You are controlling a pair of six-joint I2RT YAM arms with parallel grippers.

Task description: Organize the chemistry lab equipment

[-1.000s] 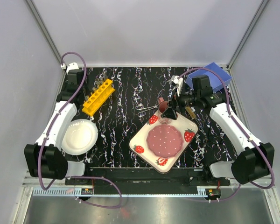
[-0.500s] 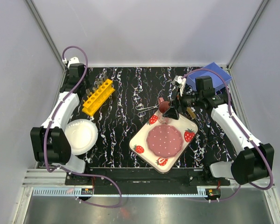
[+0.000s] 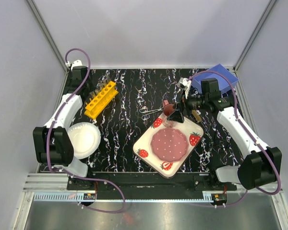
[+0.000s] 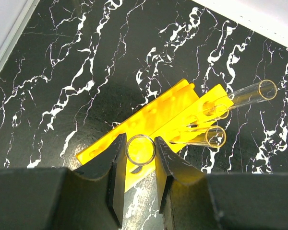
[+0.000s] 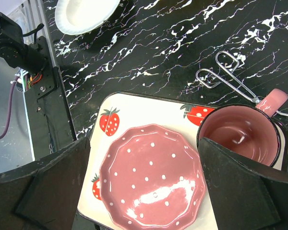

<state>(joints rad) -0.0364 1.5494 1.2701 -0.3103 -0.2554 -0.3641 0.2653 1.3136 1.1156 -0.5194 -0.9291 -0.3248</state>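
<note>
The robot's left gripper will release the clear tube in a yellow rack hole (image 3: 94,103) (image 4: 154,153), close to the end facing the white plate.
The yellow rack (image 3: 101,98) stands at the back left, with clear tubes (image 3: 103,86) leaning in its holes. In the left wrist view the rack (image 4: 153,115) lies just below my left gripper (image 4: 139,140), which is shut on a clear tube (image 4: 140,150) seen end-on; three more tubes (image 4: 249,93) sit in the rack. In the top view the left gripper (image 3: 81,87) is beside the rack. The metal tongs (image 3: 149,111) (image 5: 225,76) lie left of the pink mug (image 3: 172,111). My right gripper (image 3: 175,116) (image 5: 145,143) is open and empty over the tray. A brown wooden piece (image 3: 196,115) shows under the right arm.
The strawberry-print tray (image 3: 145,143) (image 5: 134,103) holds a pink dotted plate (image 3: 169,144) (image 5: 151,177) and the pink mug (image 5: 237,139). A white plate (image 3: 81,140) (image 5: 86,14) sits front left. A blue box (image 3: 216,79) is at the back right corner.
The left arm has moved down and back toward the rear left corner, its elbow rising from the table's near edge. The right arm has hardly moved.
</note>
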